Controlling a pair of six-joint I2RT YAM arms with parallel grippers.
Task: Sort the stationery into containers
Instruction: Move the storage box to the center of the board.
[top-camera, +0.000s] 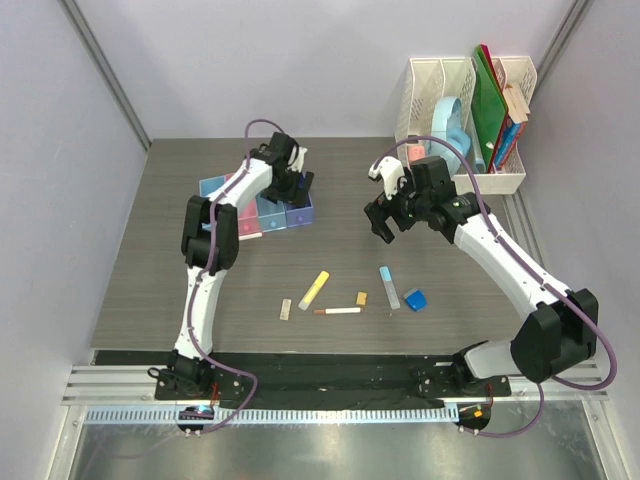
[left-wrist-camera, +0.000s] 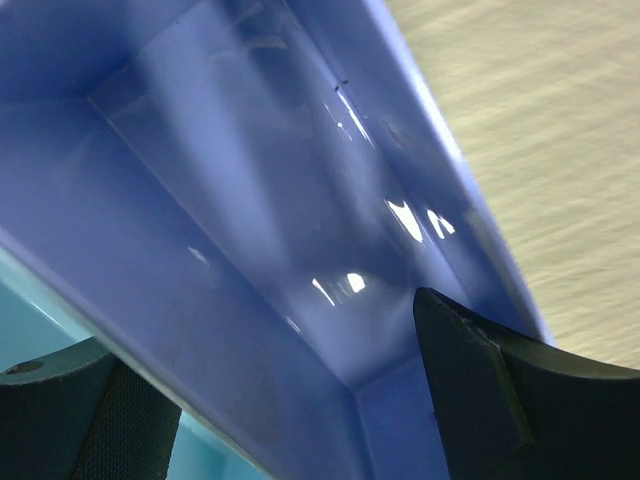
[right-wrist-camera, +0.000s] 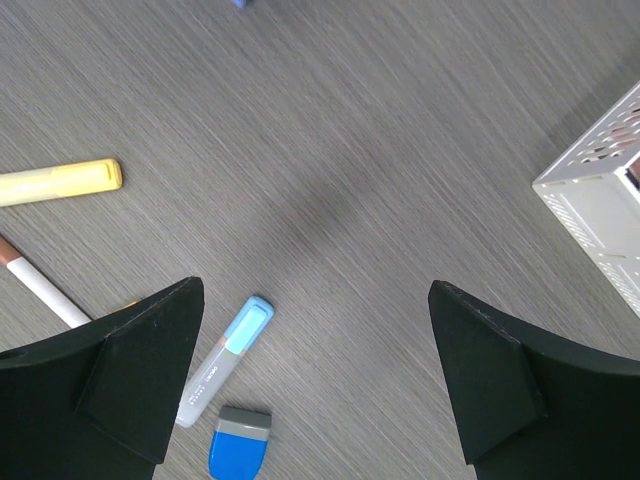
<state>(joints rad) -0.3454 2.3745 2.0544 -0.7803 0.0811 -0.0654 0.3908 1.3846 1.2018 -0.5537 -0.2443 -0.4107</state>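
Observation:
I should next use my left gripper to move the storage box right to the center of the board; it's too early to go for the marker (top-camera: 242, 237) in front of the pink bin.
The four joined bins stand at the back left: light blue (top-camera: 212, 190), pink (top-camera: 246, 218), light blue (top-camera: 268, 213) and purple-blue (top-camera: 299, 213). My left gripper (top-camera: 294, 185) is open low over the purple-blue bin (left-wrist-camera: 250, 200). Its jaws stand either side of that bin's wall and hold nothing (left-wrist-camera: 290, 400). My right gripper (top-camera: 385, 222) is open and empty above the table (right-wrist-camera: 320, 390). On the table lie a yellow marker (top-camera: 314, 289) (right-wrist-camera: 60, 182), a white pen (top-camera: 338, 311) (right-wrist-camera: 40, 290), a pale blue stick (top-camera: 388, 287) (right-wrist-camera: 225, 360), a blue wedge (top-camera: 414, 298) (right-wrist-camera: 240, 453), an orange block (top-camera: 361, 298) and a beige block (top-camera: 286, 309).
A tall white mesh file rack (top-camera: 465, 120) with green folders and books stands at the back right; its corner shows in the right wrist view (right-wrist-camera: 600, 215). Walls close in the table on the left, back and right.

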